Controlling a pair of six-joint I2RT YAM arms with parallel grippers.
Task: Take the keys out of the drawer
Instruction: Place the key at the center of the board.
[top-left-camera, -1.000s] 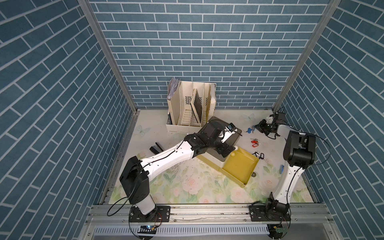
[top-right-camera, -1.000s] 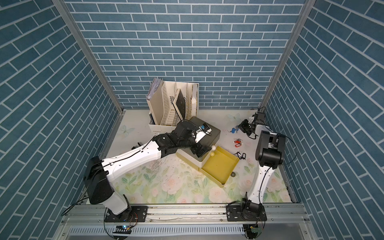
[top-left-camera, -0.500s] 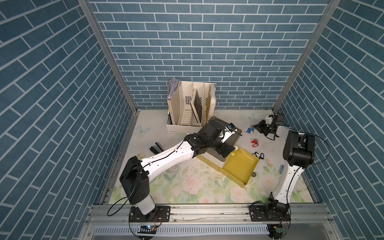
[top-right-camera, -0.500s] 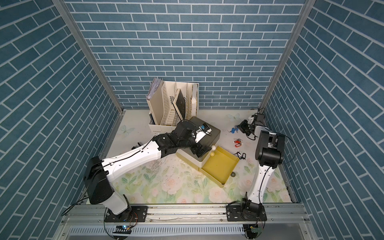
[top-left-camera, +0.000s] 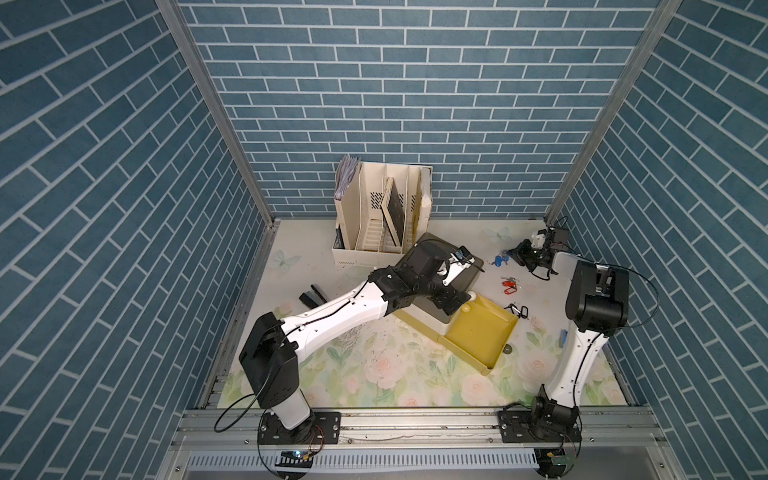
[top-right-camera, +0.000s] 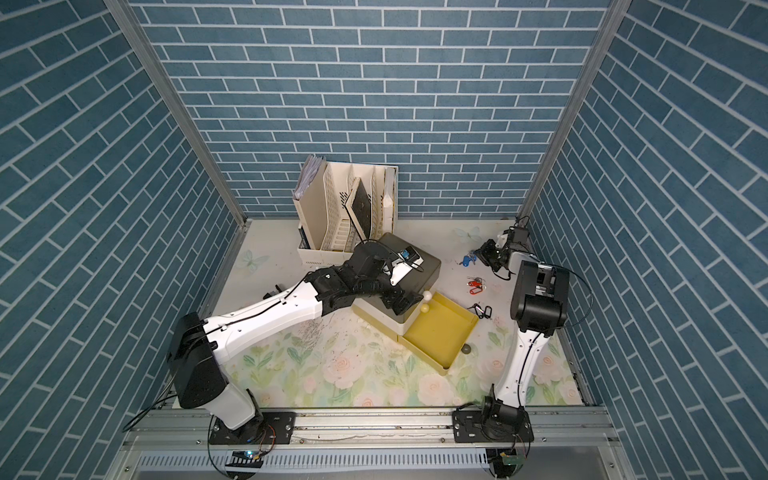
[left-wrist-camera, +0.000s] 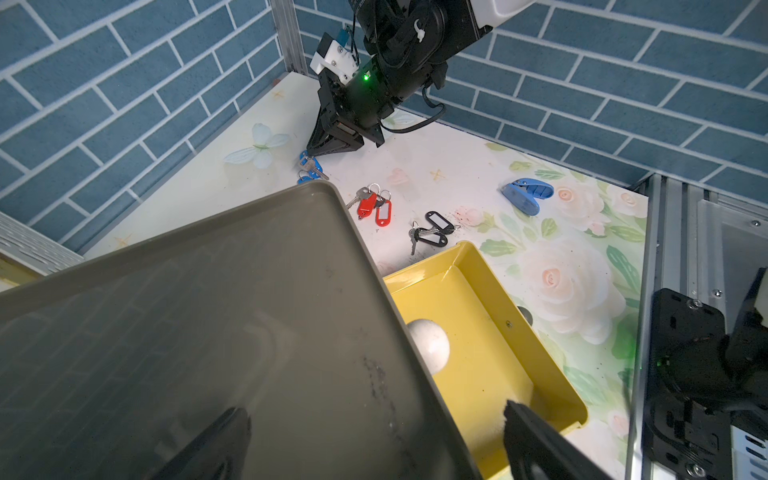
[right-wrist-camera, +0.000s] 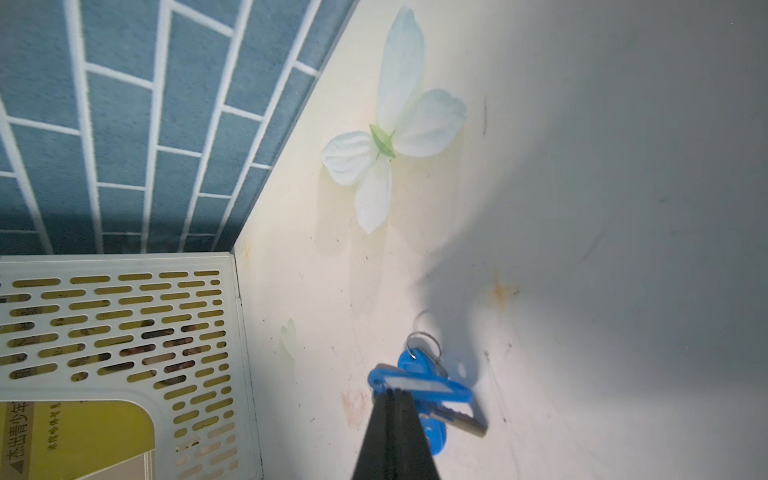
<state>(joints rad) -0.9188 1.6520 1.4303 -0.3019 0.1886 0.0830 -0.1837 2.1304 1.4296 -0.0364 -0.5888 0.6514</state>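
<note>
My right gripper has the blue-tagged keys. It will let go of them on the bare table (top-left-camera: 507, 260) (right-wrist-camera: 441, 388) just behind the red-tagged keys.
The yellow drawer (top-left-camera: 482, 332) (left-wrist-camera: 478, 332) stands pulled out of a grey-topped cabinet (top-left-camera: 471, 272); the part of it that shows holds only a white ball (left-wrist-camera: 428, 345). Red-tagged keys (top-left-camera: 509, 286) (left-wrist-camera: 372, 205) and black-tagged keys (top-left-camera: 517, 311) (left-wrist-camera: 432, 232) lie on the table right of the cabinet. At the far right rear, my right gripper (top-left-camera: 514, 255) (right-wrist-camera: 392, 390) is shut on the blue-tagged keys (top-left-camera: 500, 259) (right-wrist-camera: 424, 386), low over the table. My left gripper (top-left-camera: 455, 301) (left-wrist-camera: 376, 415) is open, its fingers straddling the cabinet's corner by the drawer.
A cream file organiser (top-left-camera: 382, 216) stands at the back behind the cabinet. A blue claw-shaped tool (left-wrist-camera: 525, 195) (top-left-camera: 563, 337) lies near the right wall. A small dark round object (top-left-camera: 507, 349) sits beside the drawer's front corner. Black items (top-left-camera: 311, 295) lie left of the left arm.
The right arm has shifted very slightly. The left arm, the drawer and the keys on the table stand as before.
</note>
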